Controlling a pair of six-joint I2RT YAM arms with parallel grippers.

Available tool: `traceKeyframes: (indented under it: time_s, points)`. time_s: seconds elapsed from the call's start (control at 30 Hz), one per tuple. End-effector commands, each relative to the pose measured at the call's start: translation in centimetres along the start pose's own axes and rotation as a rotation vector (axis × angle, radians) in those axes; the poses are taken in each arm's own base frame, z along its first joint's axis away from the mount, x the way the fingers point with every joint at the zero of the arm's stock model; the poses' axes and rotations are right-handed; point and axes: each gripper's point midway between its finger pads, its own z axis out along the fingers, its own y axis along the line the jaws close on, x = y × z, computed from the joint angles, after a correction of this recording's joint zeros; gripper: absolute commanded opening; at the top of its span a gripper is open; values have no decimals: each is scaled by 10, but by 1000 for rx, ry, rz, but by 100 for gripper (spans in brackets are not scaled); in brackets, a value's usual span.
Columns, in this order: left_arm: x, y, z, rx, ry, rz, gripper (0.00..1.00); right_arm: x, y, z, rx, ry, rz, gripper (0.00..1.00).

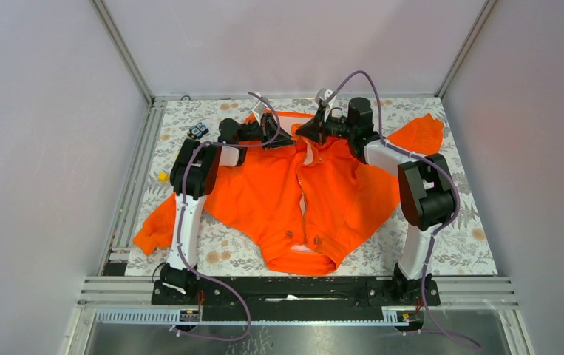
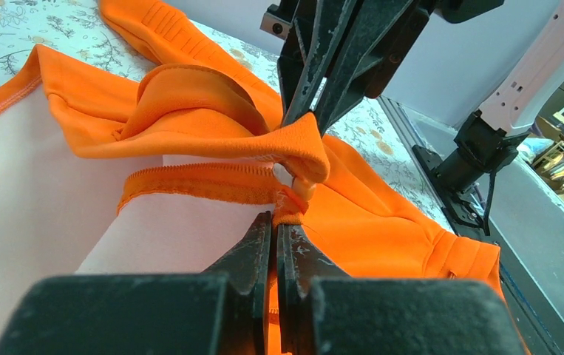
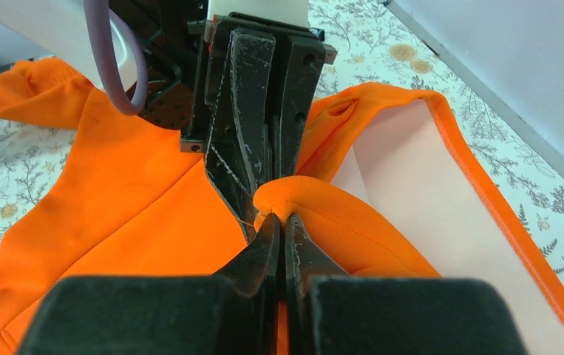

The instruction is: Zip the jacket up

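Note:
Next, I open my left gripper, which holds the jacket's zipper edge below the raised hem fold in my right gripper, and use it to take that hem fold [image 2: 301, 148].
The orange jacket [image 1: 279, 200] lies flat on the table, hem at the far side, collar near the arms. Its front zipper [image 1: 303, 200] runs down the middle. My left gripper [image 1: 287, 139] and right gripper [image 1: 302, 133] meet at the hem, almost tip to tip. In the left wrist view my left gripper [image 2: 274, 218] is shut on the jacket's zipper edge [image 2: 212, 181], beside the pale lining [image 2: 57, 214]. In the right wrist view my right gripper [image 3: 279, 220] is shut on a raised fold of the orange hem fabric [image 3: 338, 214].
A small black object [image 1: 198, 131] and a small yellow object [image 1: 162, 176] lie on the floral tablecloth [image 1: 456, 244] at the far left. Aluminium rails [image 1: 134, 177] and grey walls enclose the table. The sleeves [image 1: 419, 133] spread toward both sides.

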Motion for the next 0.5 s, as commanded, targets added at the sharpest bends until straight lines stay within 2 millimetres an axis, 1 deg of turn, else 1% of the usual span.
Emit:
traceKeyframes:
  time_s: [0.0, 0.07, 0.13, 0.2, 0.23, 0.3, 0.37, 0.47]
  points:
    - [-21, -14, 14, 36, -39, 131, 0, -14, 29, 15, -164, -88, 13, 0]
    - [-25, -18, 14, 23, -56, 157, 0, -13, 27, 17, -167, -90, 41, 0]
    - [-30, -20, 9, -4, -79, 181, 0, -11, 26, 18, -162, -92, 42, 0]
    - [-37, -22, 3, -38, -107, 208, 4, -10, 23, 17, -158, -91, 47, 0]
    - [-40, -23, -1, -55, -119, 223, 10, -9, 22, 16, -155, -92, 50, 0]
    - [-46, -27, -8, -92, -144, 255, 25, -9, 21, 15, -160, -104, 58, 0]
    - [-50, -32, -15, -127, -163, 286, 36, -10, 21, 14, -167, -113, 64, 0]
    - [-58, -42, -25, -170, -188, 317, 46, -9, 21, 14, -171, -114, 64, 0]
